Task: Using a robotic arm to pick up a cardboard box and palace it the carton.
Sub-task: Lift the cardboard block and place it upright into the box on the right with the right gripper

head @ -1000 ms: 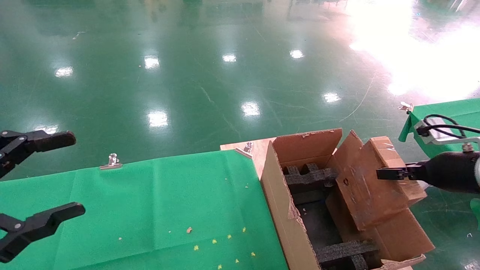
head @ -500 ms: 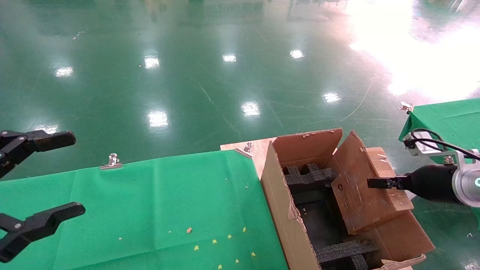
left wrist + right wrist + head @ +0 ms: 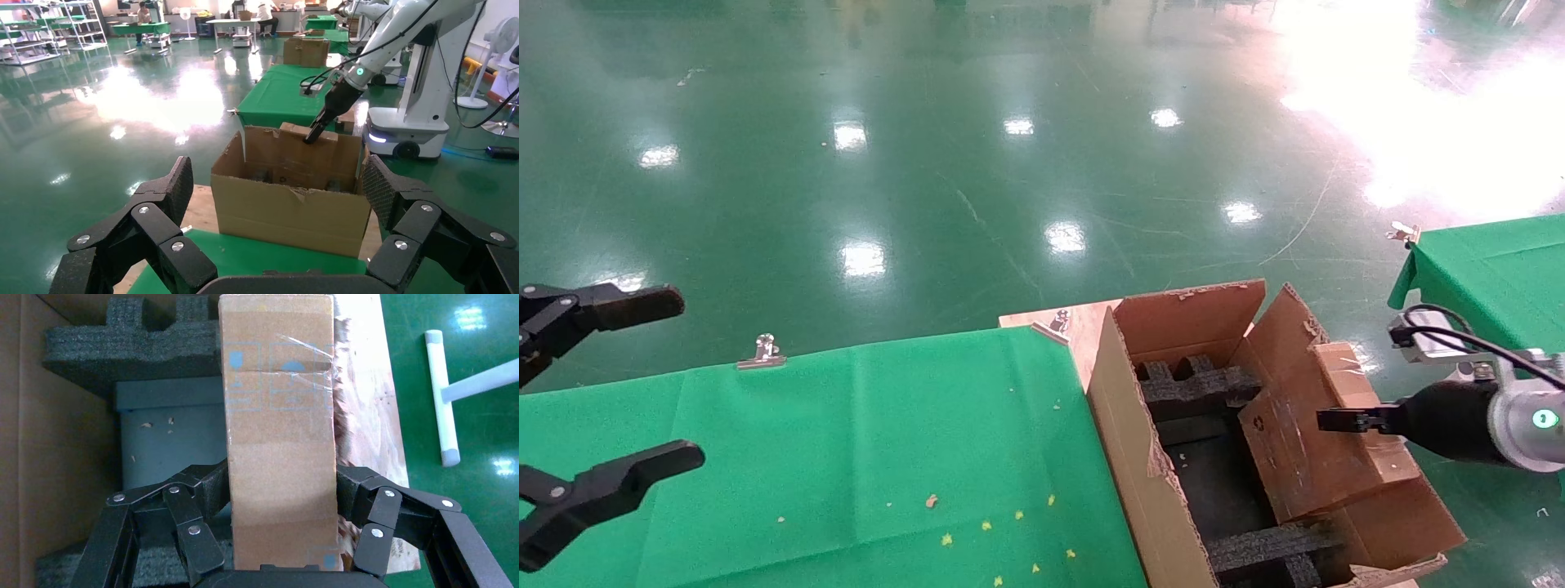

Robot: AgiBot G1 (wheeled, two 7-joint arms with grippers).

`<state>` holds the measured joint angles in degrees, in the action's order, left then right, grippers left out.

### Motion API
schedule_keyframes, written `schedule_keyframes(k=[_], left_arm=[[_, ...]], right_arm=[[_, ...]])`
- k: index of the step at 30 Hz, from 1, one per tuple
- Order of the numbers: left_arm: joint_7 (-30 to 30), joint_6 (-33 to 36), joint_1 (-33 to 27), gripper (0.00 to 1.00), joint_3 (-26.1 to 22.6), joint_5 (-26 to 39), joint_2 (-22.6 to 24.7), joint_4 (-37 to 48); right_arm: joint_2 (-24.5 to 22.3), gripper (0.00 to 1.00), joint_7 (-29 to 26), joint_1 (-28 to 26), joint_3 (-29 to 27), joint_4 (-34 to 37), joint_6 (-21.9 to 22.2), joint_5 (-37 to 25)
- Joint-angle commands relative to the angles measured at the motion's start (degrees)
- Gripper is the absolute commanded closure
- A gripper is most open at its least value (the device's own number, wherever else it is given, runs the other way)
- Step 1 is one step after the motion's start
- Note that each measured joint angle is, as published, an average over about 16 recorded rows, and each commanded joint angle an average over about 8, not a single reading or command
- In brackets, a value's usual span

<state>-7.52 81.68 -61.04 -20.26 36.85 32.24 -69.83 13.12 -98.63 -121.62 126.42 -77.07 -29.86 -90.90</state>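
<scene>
The robot's right gripper should set the cardboard box, now partly sunk into the carton, down inside the carton, against the carton's side (image 3: 1286,452) nearest the white arm.
My right gripper (image 3: 1336,420) is shut on the cardboard box (image 3: 1303,457), a small brown taped box held tilted and sunk partly into the right side of the carton (image 3: 1128,457). In the right wrist view the cardboard box (image 3: 278,435) is clamped between both fingers of the right gripper (image 3: 281,496), above black foam (image 3: 134,349) and the carton's grey floor (image 3: 171,435). The left wrist view shows the carton (image 3: 287,208) from the side, with the white right arm (image 3: 367,55) reaching into it. My left gripper (image 3: 641,388) hangs open and empty at the far left.
The carton stands on a wooden board (image 3: 1075,327) beside a green-clothed table (image 3: 846,457) held by metal clips (image 3: 762,351). Its flaps (image 3: 1189,314) stand up with torn edges. A second green table (image 3: 1491,261) is behind the right arm. Shiny green floor lies beyond.
The right gripper has carried the cardboard box downward and a little leftward, so it sits lower inside the carton. The left gripper has not moved.
</scene>
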Motion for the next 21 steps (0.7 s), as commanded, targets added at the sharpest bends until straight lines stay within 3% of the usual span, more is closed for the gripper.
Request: schedule_keyframes(k=[1,11,21], left_arm=[[0.0,0.0,0.0,0.00,0.0,0.0,0.0,0.0],[0.0,0.0,0.0,0.00,0.0,0.0,0.0,0.0],[0.0,0.0,0.0,0.00,0.0,0.0,0.0,0.0]], right_arm=[[0.6,1.00,-0.7,0.8,0.4,0.1,1.1,-0.5],[7.0,1.00,-7.5,6.2,2.2,2.9,5.7,-5.0],[12.5,1.00,-12.4,13.0,3.3,8.7,10.3,-5.4]])
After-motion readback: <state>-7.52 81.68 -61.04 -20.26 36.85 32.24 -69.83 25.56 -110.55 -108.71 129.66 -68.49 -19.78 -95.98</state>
